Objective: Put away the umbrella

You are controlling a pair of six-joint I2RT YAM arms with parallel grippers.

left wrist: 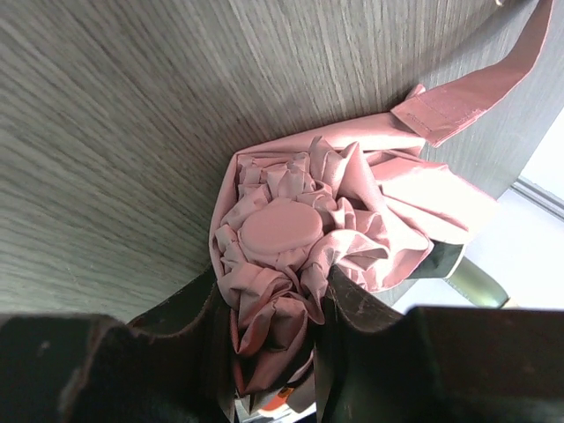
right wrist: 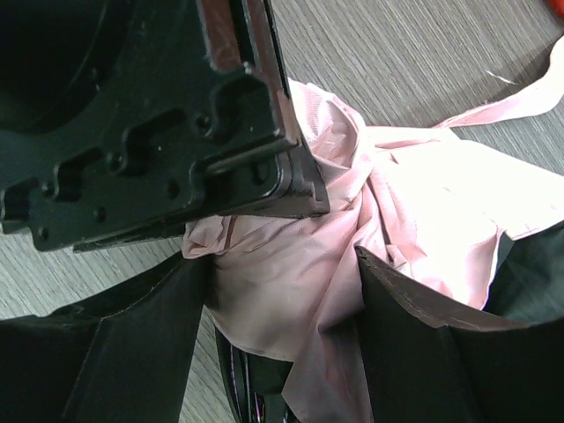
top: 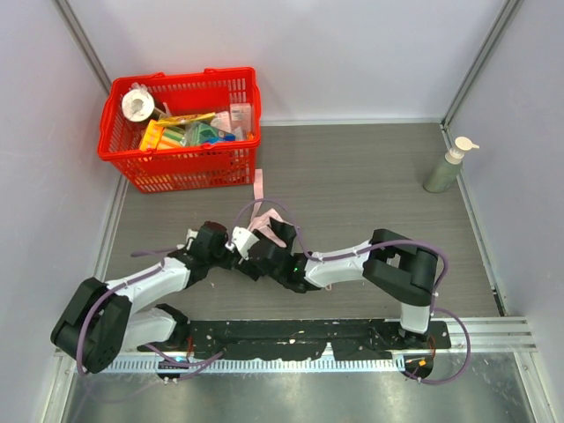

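Note:
I should tilt my right gripper and close it around the folds [right wrist: 286,295] while my left gripper keeps its hold, because the umbrella's loose fabric spreads past my right gripper's fingers.
The pale pink umbrella [top: 263,224] lies on the table's middle, mostly hidden between both grippers. My left gripper [top: 236,248] is shut on its gathered fabric; in the left wrist view the umbrella [left wrist: 291,238] shows its round pink cap and folds, pinched between my left gripper [left wrist: 273,326] fingers. My right gripper [top: 267,249] is part open around the fabric from the other side; in the right wrist view the umbrella [right wrist: 352,229] fills my right gripper [right wrist: 282,308], with the left gripper's body just above. A pink strap [top: 258,182] trails toward the basket. Shaft and handle are hidden.
A red plastic basket [top: 119,152] full of assorted items stands at the back left. A green pump bottle [top: 447,166] stands at the back right. White walls close in the table on three sides.

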